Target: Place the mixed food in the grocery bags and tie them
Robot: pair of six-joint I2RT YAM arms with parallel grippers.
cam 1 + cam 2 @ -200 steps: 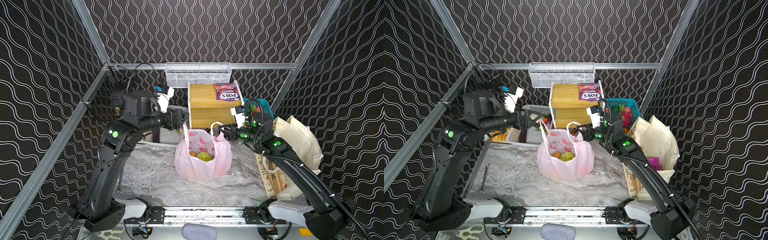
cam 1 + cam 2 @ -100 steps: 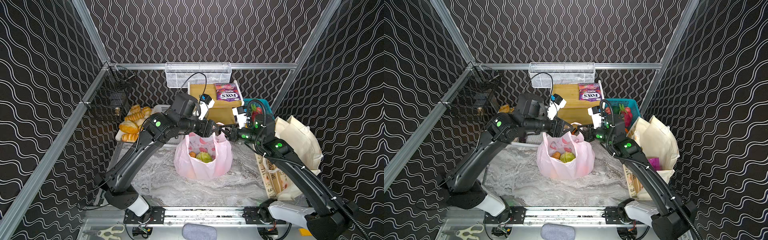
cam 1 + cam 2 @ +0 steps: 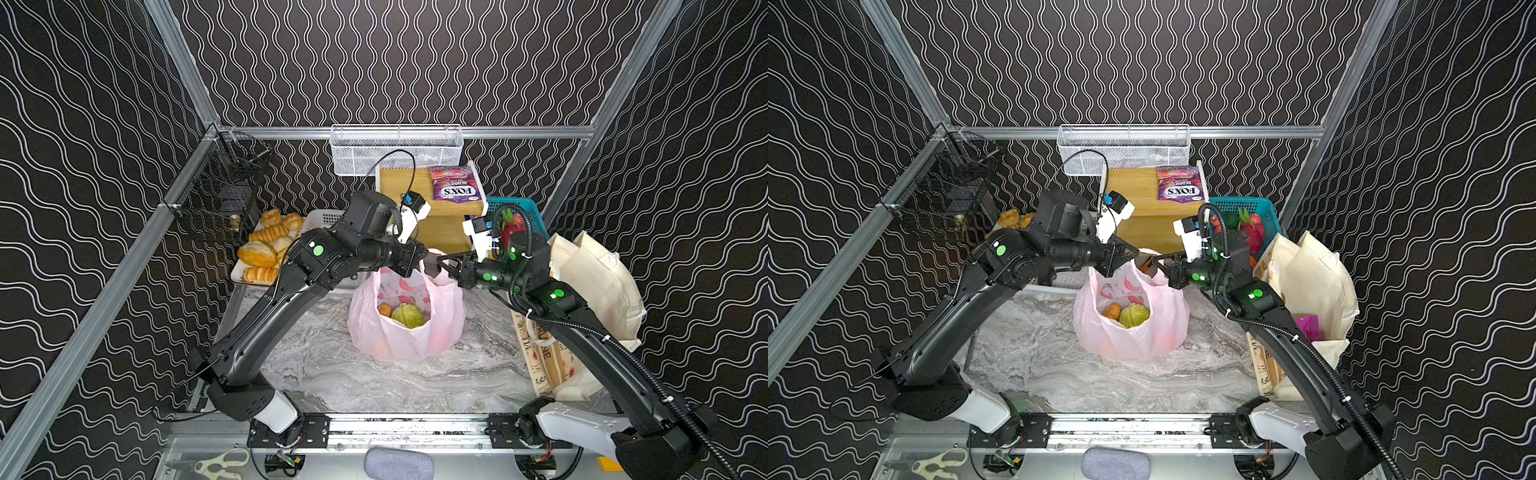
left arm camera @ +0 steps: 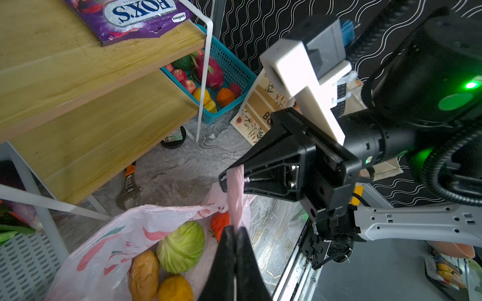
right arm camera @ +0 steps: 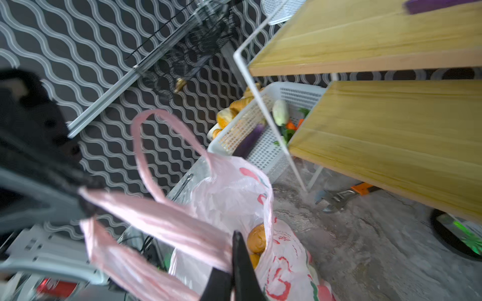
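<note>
I see both grippers pinching the same bag handle, so next I take it nearer the bag with my right gripper and take the free loop handle [image 5: 142,155] with my left gripper.
The pink plastic bag [image 3: 405,332] [image 3: 1129,332] stands mid-table with its mouth open. Inside lie a green cabbage [image 4: 181,246], a red tomato [image 4: 219,221] and yellow-brown vegetables [image 4: 143,273]. My left gripper [image 3: 422,258] [image 4: 236,230] is shut on a stretched handle strip above the bag's mouth. My right gripper [image 3: 441,262] [image 5: 230,250] faces it, shut on the same strip. The second loop handle [image 5: 146,130] stands free. The cream canvas tote [image 3: 598,282] leans at the right with a purple packet [image 3: 1308,328] inside. A purple FOX'S packet [image 3: 456,189] lies on the wooden shelf.
The wooden shelf [image 3: 405,183] stands behind the bag, with a wrench [image 4: 129,187] under it. A teal fruit basket [image 3: 515,208] sits right of it and a white vegetable basket [image 5: 268,153] and bread tray [image 3: 262,253] left. Scissors [image 3: 220,461] lie at the front edge.
My left arm swung in from the back left to the bag's mouth and its gripper closed on the handle strip. The right gripper stayed shut, almost still.
</note>
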